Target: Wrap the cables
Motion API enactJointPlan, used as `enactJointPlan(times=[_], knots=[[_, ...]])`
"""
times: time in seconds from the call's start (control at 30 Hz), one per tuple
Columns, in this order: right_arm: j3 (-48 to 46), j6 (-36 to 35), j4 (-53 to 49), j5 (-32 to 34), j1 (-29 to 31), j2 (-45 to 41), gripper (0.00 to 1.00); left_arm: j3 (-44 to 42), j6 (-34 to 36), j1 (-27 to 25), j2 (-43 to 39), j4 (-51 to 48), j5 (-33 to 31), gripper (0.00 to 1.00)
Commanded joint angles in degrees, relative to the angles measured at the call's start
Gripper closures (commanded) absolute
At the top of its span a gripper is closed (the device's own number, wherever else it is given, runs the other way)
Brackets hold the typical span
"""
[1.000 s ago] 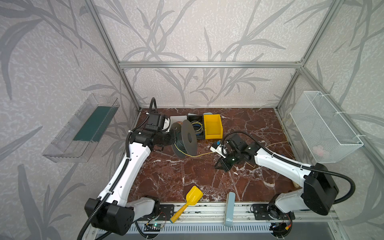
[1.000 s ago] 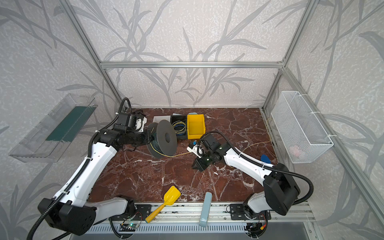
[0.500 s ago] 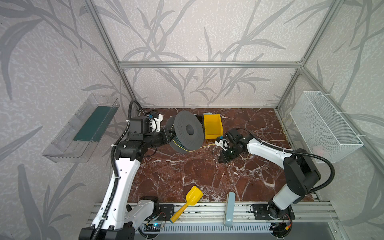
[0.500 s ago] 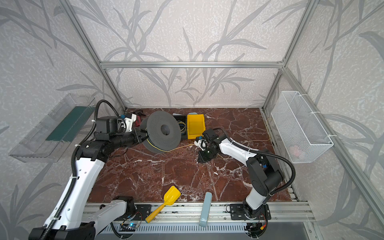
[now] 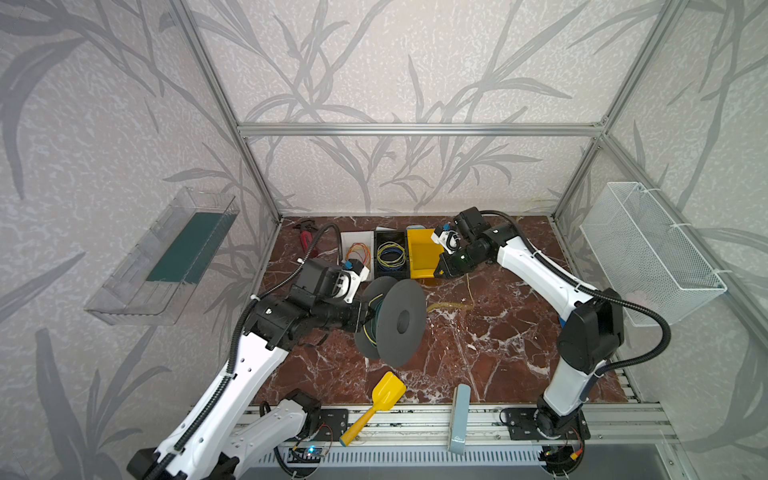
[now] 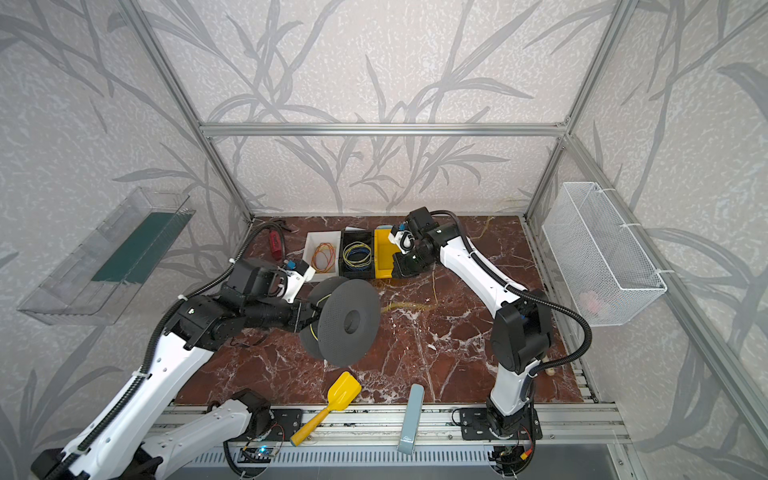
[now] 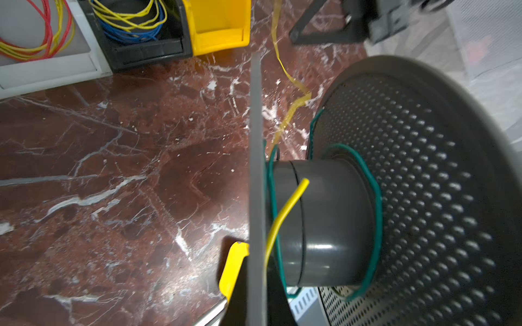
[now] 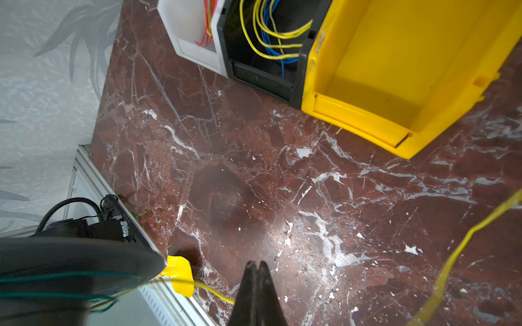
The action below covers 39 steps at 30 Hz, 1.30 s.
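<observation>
The yellow cable sags outside my shut right fingers; next I reach down with them and take the cable [image 5: 445,306] near the spool before wrapping.
My left gripper [image 5: 365,316] [image 6: 313,318] [image 7: 255,310] is shut on one flange of a grey spool [image 5: 401,322] [image 6: 351,320] [image 7: 324,220], holding it above the marble floor with its axis level. The cable [image 7: 285,209] is thin and yellow. One end lies on the spool's hub beside loose turns of green wire [image 7: 377,203]. It runs from the spool to my right gripper [image 8: 255,266], which is shut on the cable [image 8: 214,293]. In both top views that gripper [image 5: 440,272] [image 6: 399,270] sits beside the yellow bin. A pale blurred stretch of cable [image 5: 469,291] [image 6: 434,286] hangs to the floor.
Three bins stand at the back: a white bin [image 5: 347,249] with red-orange wires, a black bin [image 5: 376,257] with blue-yellow wires, and a yellow bin [image 5: 422,253]. A yellow scoop [image 5: 386,392] and a grey-blue bar [image 5: 459,415] lie at the front. A mesh basket [image 5: 648,253] hangs on the right wall.
The left arm has brought the spool forward, away from the bins. The right gripper, still shut, has moved back to the yellow bin. The cable between them now sags to the floor.
</observation>
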Motion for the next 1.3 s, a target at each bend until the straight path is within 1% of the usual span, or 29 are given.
enactJointPlan(times=[0.0, 0.1, 0.13, 0.2, 0.23, 0.27, 0.3, 0.33, 0.4, 0.43, 0.47, 0.5, 0.53, 0.57, 0.67, 0.77, 0.83, 0.93, 0.97, 1.03, 1.13, 1.27], knots=[[6.7, 0.3, -6.1, -1.7, 1.3, 0.0, 1.00, -0.1, 0.9, -4.2, 2.0, 0.2, -14.4, 1.00], [13.2, -0.1, -8.6, -2.0, 2.9, 0.5, 1.00, 1.4, 1.2, -8.9, 4.8, -0.5, -20.5, 1.00], [14.9, -0.9, -9.8, -2.0, 3.4, 0.7, 1.00, 1.8, 1.2, -9.6, 5.4, -0.9, -21.3, 1.00], [16.5, -5.3, -13.8, -3.0, 4.3, 0.2, 1.00, 2.1, 0.5, -9.7, 5.6, -0.1, -19.3, 1.00], [14.3, -6.0, -13.7, -2.2, 4.5, -1.1, 1.00, 1.9, 0.2, -9.6, 5.2, 1.0, -18.3, 1.00], [10.1, -6.5, -12.6, -1.2, 4.5, -3.5, 1.00, 2.3, -0.1, -9.4, 4.8, 1.4, -18.0, 1.00], [4.6, -6.6, -10.0, -1.0, 4.5, -6.5, 0.97, 3.1, -0.1, -9.1, 4.7, 1.4, -17.8, 1.00], [-0.5, -6.1, -7.4, -0.4, 4.5, -9.2, 0.86, 3.9, 0.0, -8.5, 4.5, 1.4, -16.8, 1.00], [-10.8, -6.5, -2.4, 0.8, 4.6, -14.0, 0.56, 6.2, 1.1, -6.8, 4.2, 0.9, -13.0, 1.00], [-14.2, -6.6, -0.4, 1.2, 4.6, -15.8, 0.45, 7.3, 1.9, -5.9, 4.2, 0.1, -11.2, 1.00], [-17.5, -6.7, 1.3, 2.7, 4.6, -17.2, 0.35, 9.2, 2.9, -4.9, 4.7, -1.6, -10.2, 1.00], [-20.2, -7.0, 2.9, 3.9, 4.5, -18.5, 0.29, 11.2, 3.9, -4.0, 5.4, -3.7, -9.9, 1.00], [-22.3, -7.2, 4.6, 4.5, 4.5, -19.5, 0.24, 12.7, 4.7, -3.3, 6.0, -5.2, -9.9, 1.00], [-24.7, -7.3, 6.5, 4.8, 4.6, -20.5, 0.21, 14.2, 5.5, -2.7, 6.4, -6.7, -9.5, 1.00], [-28.6, -9.4, 10.3, 4.1, 4.5, -22.0, 0.18, 16.8, 6.3, -2.0, 7.4, -9.2, -9.3, 1.00], [-32.0, -10.2, 15.1, 4.4, 4.5, -23.0, 0.18, 17.1, 6.0, -2.0, 7.6, -9.2, -9.5, 1.00], [-33.0, -10.0, 17.1, 8.3, 4.6, -22.7, 0.18, 16.6, 5.6, -2.0, 7.5, -8.6, -9.5, 1.00], [-32.3, -10.1, 16.8, 10.2, 4.0, -22.3, 0.18, 15.9, 5.3, -1.9, 7.7, -8.1, -9.3, 1.00], [-32.9, -9.8, 17.7, 12.5, 4.0, -22.7, 0.18, 15.7, 5.3, -1.9, 7.7, -8.0, -9.1, 1.00], [-34.2, -9.1, 20.0, 13.6, 3.4, -23.7, 0.18, 15.6, 5.5, -1.8, 7.9, -8.1, -9.1, 1.00], [-37.1, -8.2, 24.8, 12.6, 3.2, -23.5, 0.15, 15.5, 5.9, -1.4, 8.2, -8.0, -8.6, 1.00], [-36.2, -9.1, 21.6, 9.7, 3.1, -19.2, 0.15, 15.1, 6.4, -0.7, 8.3, -8.0, -8.3, 1.00]])
